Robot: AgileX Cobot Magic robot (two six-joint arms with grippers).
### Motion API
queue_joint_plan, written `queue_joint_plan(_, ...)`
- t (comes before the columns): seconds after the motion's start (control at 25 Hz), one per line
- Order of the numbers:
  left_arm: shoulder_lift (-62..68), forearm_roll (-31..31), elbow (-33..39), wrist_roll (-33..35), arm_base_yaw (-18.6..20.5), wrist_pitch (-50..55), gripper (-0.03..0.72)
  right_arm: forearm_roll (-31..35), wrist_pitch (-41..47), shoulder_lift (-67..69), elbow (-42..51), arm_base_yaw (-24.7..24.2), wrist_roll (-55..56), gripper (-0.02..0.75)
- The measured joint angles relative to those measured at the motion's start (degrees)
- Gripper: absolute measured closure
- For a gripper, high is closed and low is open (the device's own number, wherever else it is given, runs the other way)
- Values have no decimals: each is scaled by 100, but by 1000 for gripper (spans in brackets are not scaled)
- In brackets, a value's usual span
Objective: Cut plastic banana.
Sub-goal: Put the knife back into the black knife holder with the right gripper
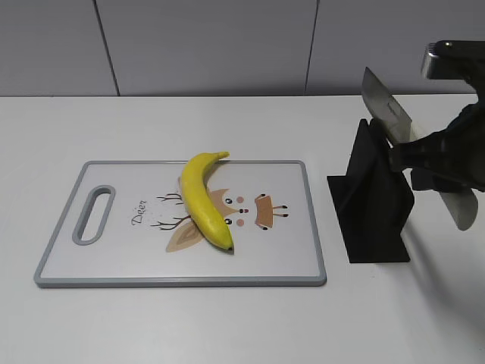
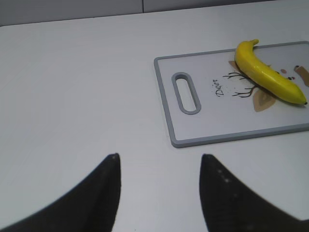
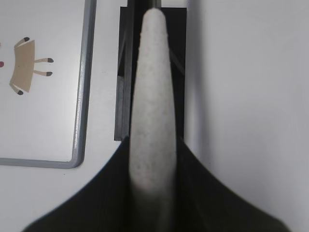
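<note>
My right gripper has the knife. Next, I put it down in the slot of the black knife stand (image 1: 398,171), with its handle towards the front.
The plastic banana (image 1: 203,201) is whole, bright yellow and curved. It lies on the white, grey-rimmed cutting board (image 1: 182,281), stem towards the back. It also shows in the left wrist view (image 2: 268,77). My right gripper (image 1: 424,155) is shut on the white handle of a knife (image 3: 152,96). It holds the knife tilted above the black knife stand (image 1: 375,205), grey blade (image 1: 386,114) pointing up and back. My left gripper (image 2: 159,157) is open and empty over bare table left of the board. It is out of the exterior view.
The black stand (image 3: 124,72) sits just right of the board's right rim (image 3: 82,96). The board has a slot handle (image 2: 186,93) at its left end and a deer drawing under the banana. A grey wall runs behind the white table.
</note>
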Motion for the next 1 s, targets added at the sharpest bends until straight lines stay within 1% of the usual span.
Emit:
queue_joint_plan(0.24,0,0,0,0,0,5,178,-19,-113,177,0,12,0,560)
queue_joint_plan(0.44,0,-5,0,0,0,5,178,-102,-296,-102,0,212,102,560)
queue_joint_plan(0.76,0,-5,0,0,0,5,179,-603,-92,-219,0,218,442,560)
queue_joint_plan(1.0,0,-5,0,0,4,5,179,-565,-54,-200,0,218,481,560)
